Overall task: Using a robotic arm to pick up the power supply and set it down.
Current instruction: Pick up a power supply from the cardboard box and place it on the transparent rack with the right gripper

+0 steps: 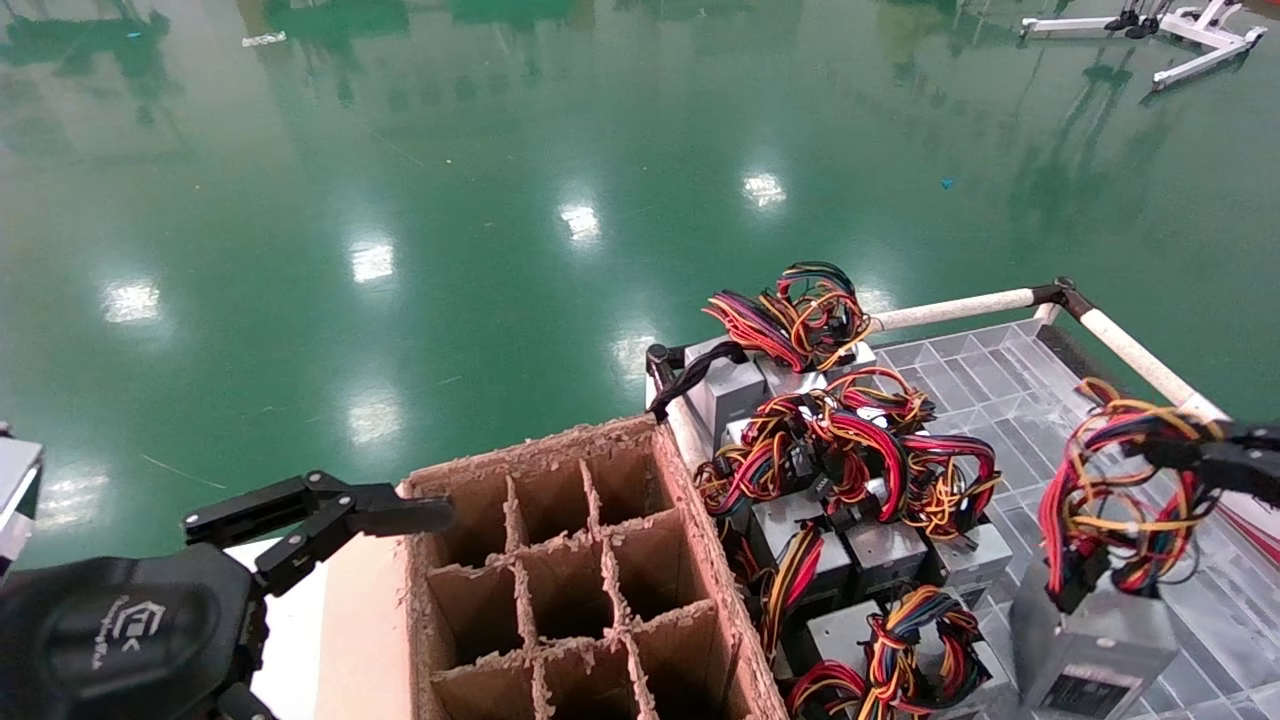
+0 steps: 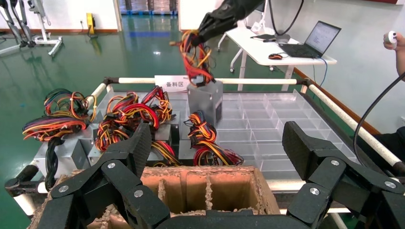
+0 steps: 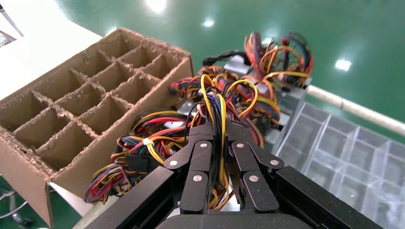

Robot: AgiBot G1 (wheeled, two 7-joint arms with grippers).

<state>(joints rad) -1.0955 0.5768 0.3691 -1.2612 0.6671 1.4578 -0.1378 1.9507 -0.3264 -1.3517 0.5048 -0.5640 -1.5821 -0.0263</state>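
Next, I release the power supply on the clear tray (image 1: 1034, 654) with my right gripper, next to the nearest other power supply.
The power supply (image 1: 1095, 640), a grey metal box, hangs tilted by its bundle of red, yellow and black wires (image 1: 1110, 500) just above the clear tray at the right. My right gripper (image 1: 1165, 450) is shut on that wire bundle; in the right wrist view its fingers (image 3: 203, 143) pinch the yellow and black wires (image 3: 216, 102), and the box itself is hidden below. The left wrist view shows the same power supply (image 2: 205, 98) hanging from the far gripper. My left gripper (image 1: 380, 510) stands open and empty at the lower left, at the cardboard box's far left corner.
A brown cardboard divider box (image 1: 540, 450) with several empty cells sits in the middle. Beside it lie several more power supplies with tangled wires (image 1: 850, 470). The clear compartment tray (image 1: 1000, 370) is framed by a white rail (image 1: 950, 308). Green floor lies beyond.
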